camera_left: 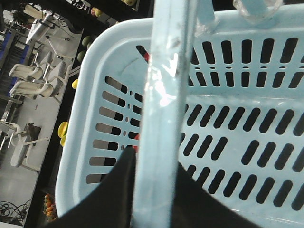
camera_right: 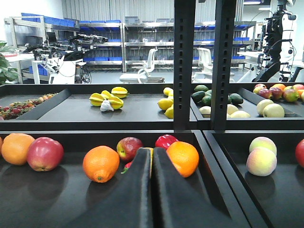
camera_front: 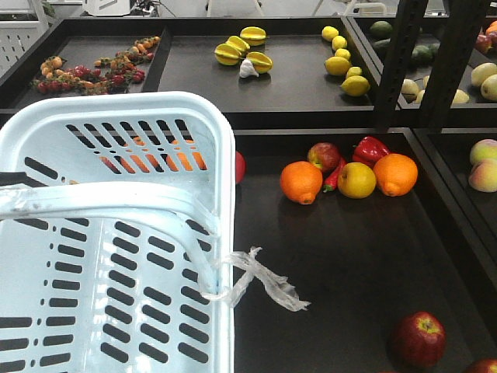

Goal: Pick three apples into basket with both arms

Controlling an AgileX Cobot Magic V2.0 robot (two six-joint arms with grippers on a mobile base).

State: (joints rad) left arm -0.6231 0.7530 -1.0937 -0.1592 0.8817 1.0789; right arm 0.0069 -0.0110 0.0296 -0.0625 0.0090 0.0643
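I need to use my left gripper to set the pale blue basket, now held by its band handle, down on the black bottom of the near tray and release it there, in front of the oranges (camera_front: 227, 299).
The pale blue basket (camera_front: 116, 233) fills the left of the front view, and clear film (camera_front: 264, 281) hangs from its rim. My left gripper (camera_left: 156, 159) is shut on the basket's band handle (camera_left: 164, 95), with a black finger on each side of it. A dark red apple (camera_front: 323, 155) lies among the fruit in the near tray. A second apple (camera_front: 419, 339) sits at the front right, and a third (camera_front: 239, 166) peeks out behind the basket. My right gripper (camera_right: 152, 151) is shut on nothing, low over the tray, pointing between an apple (camera_right: 129, 148) and an orange (camera_right: 183, 158).
Two oranges (camera_front: 301, 182) (camera_front: 395, 174), a yellow apple (camera_front: 356, 179) and a red pepper (camera_front: 371, 148) crowd the middle apple. A black rack post (camera_front: 400, 62) rises at the right. The far tray (camera_front: 295, 78) holds starfruit (camera_front: 242, 48) and lemons (camera_front: 342, 62).
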